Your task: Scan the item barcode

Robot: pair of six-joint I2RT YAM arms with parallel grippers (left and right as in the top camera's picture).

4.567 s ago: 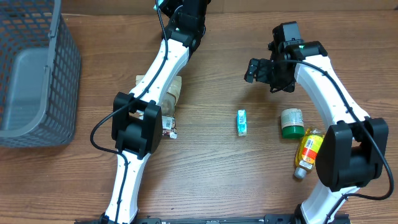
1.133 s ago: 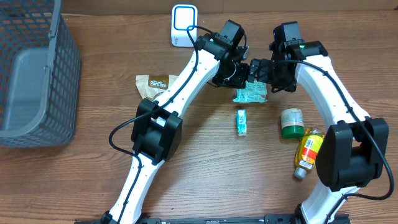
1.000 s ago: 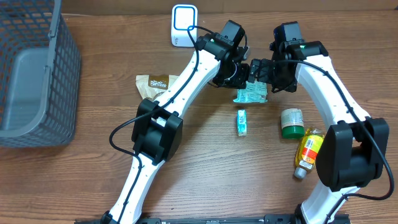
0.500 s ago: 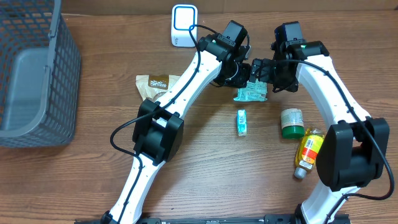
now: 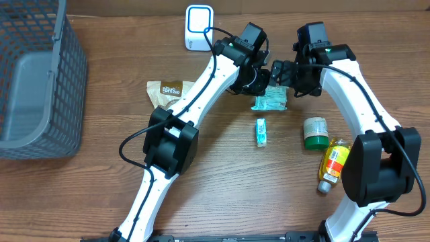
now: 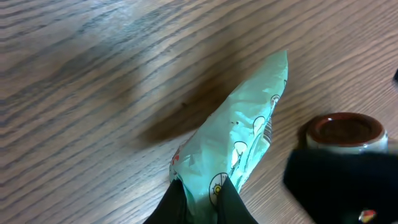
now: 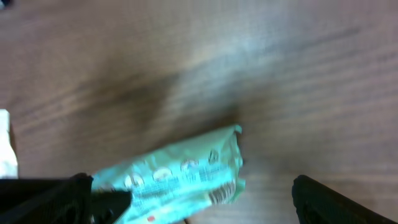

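My left gripper is to release the mint-green packet on the table (image 5: 287, 111). Next, I set it down there, behind the teal box and the green-lidded jar. The packet now hangs just above the table.
The item is a mint-green packet (image 5: 270, 102) hanging just above the table, right of centre. My left gripper (image 5: 259, 84) is shut on its upper end. In the left wrist view the two black fingers (image 6: 200, 190) pinch the packet (image 6: 242, 143), and a barcode (image 6: 267, 127) shows on its side. My right gripper (image 5: 285, 75) stands open right next to the packet. In the right wrist view the packet (image 7: 180, 174) lies between the wide-apart fingers (image 7: 193, 193), untouched by them. The white scanner with a blue square (image 5: 197, 27) stands at the back.
A grey mesh basket (image 5: 33, 81) fills the far left. A cream snack bag with a brown label (image 5: 168, 91) lies under the left arm. A small teal box (image 5: 261, 132), a green-lidded jar (image 5: 314, 132) and a yellow bottle (image 5: 332, 165) lie to the right.
Since the earliest frame the left arm has swung from the back of the table to the middle, with the packet in its grip. Over the last second both arms barely shift.
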